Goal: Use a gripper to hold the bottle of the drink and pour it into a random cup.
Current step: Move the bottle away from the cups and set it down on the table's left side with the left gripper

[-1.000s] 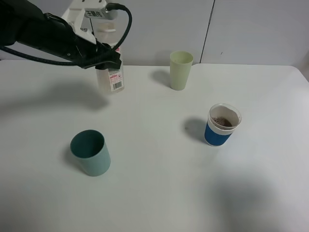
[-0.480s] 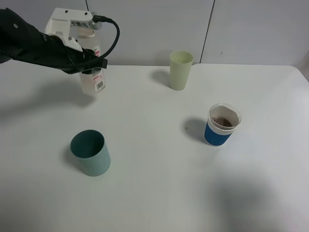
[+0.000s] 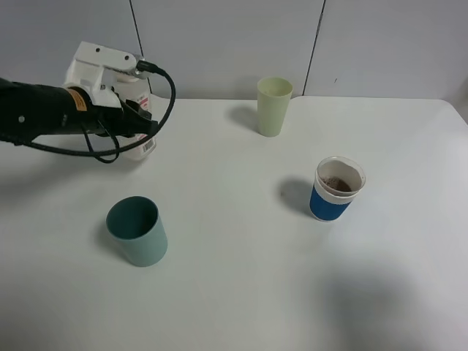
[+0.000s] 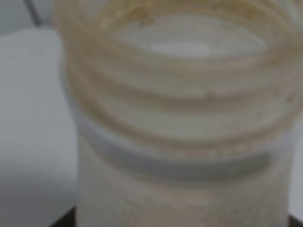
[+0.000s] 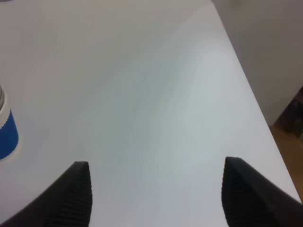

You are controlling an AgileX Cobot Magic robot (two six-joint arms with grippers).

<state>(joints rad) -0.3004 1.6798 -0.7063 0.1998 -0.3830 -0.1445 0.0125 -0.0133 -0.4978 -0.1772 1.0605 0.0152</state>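
Note:
My left gripper is to release the bottle upright on the white table [image 3: 166,189], close behind the dark teal cup.
At the table's back left, my left gripper [image 3: 121,82], a white claw on a black arm, is shut on the bottle [image 3: 147,145]. The bottle stands upright and low over the table, and the arm hides most of it; only its neck and label end show. The bottle's wide pale neck [image 4: 184,118] fills the left wrist view, blurred and open-topped. The cup [image 3: 336,189], blue with a white band, stands at the right with reddish-brown drink [image 3: 337,183] in it. My right gripper [image 5: 158,198] is open over bare table, with the cup's edge [image 5: 5,135] off to one side.
A dark teal cup [image 3: 137,231] stands at the front left. A tall pale green cup [image 3: 273,107] stands at the back middle. The white table's far right edge [image 5: 246,90] runs close to my right gripper, and a grey wall lies behind the table.
My left gripper has carried the bottle to the left and down toward the table. The cups have not moved.

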